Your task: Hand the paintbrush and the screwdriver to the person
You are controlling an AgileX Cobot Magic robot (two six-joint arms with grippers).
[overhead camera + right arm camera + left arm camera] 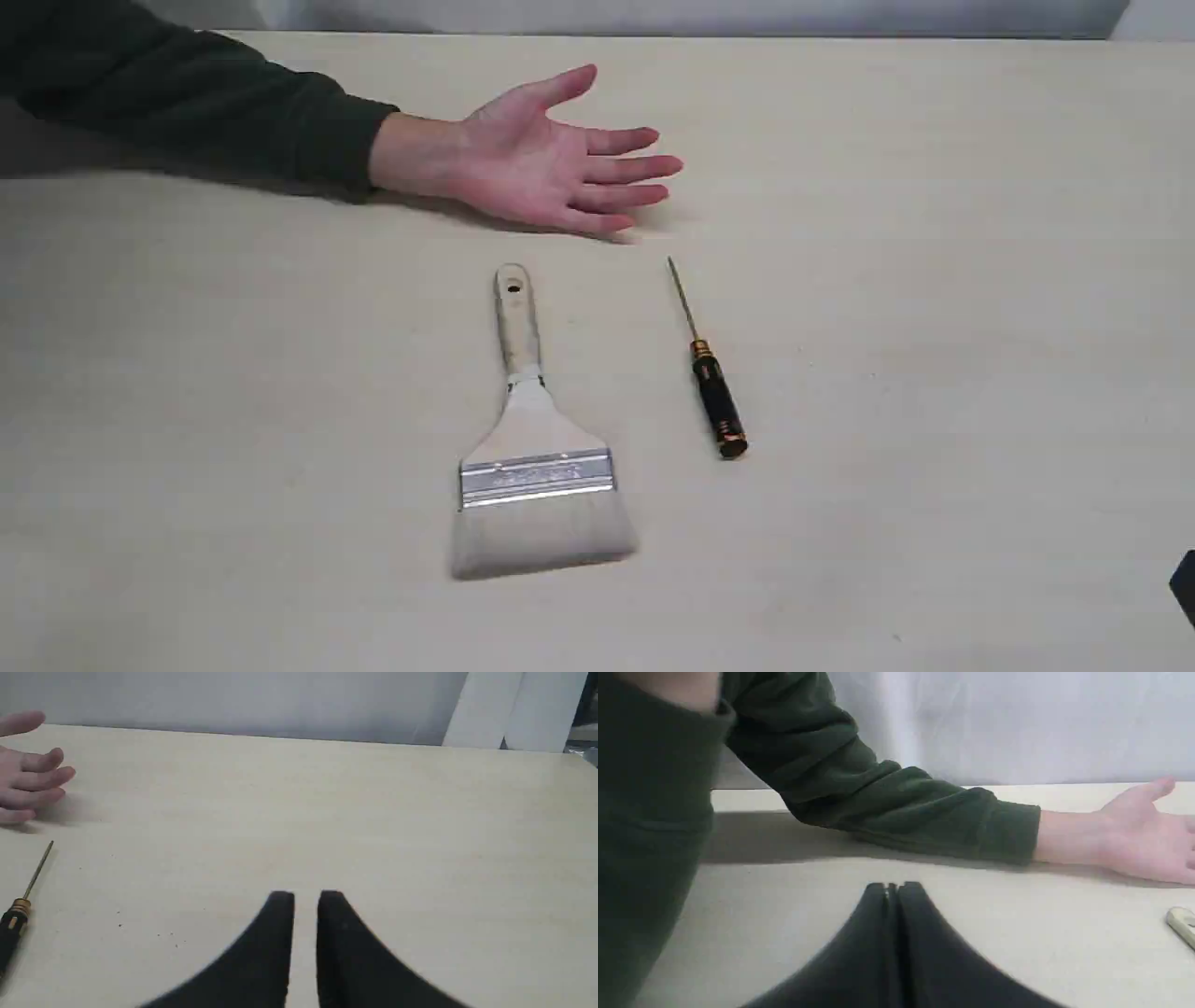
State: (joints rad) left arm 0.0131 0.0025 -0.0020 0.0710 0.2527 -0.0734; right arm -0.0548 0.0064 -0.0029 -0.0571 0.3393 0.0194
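The screwdriver is next for my right gripper, which should go to it and close on its black handle (pixel 710 382) (pixel 10 933), just behind the gold collar.
The paintbrush (pixel 537 448) lies flat mid-table, its wooden handle pointing at the person's open palm (pixel 541 163), bristles toward the near edge. To its right lies the screwdriver (pixel 714 392), black handle near, thin shaft pointing away. My left gripper (pixel 893 886) is shut and empty, low over the table beside the green sleeve (pixel 887 802), with the brush's handle end (pixel 1183 924) off to one side. My right gripper (pixel 306 896) is all but closed on nothing, well apart from the screwdriver (pixel 14 919) and the person's fingers (pixel 28 774).
The pale wooden table (pixel 934 280) runs back to a grey wall. The person's forearm (pixel 187 103) lies across the far left. A dark piece of my right arm (pixel 1186 583) shows at the right edge of the exterior view.
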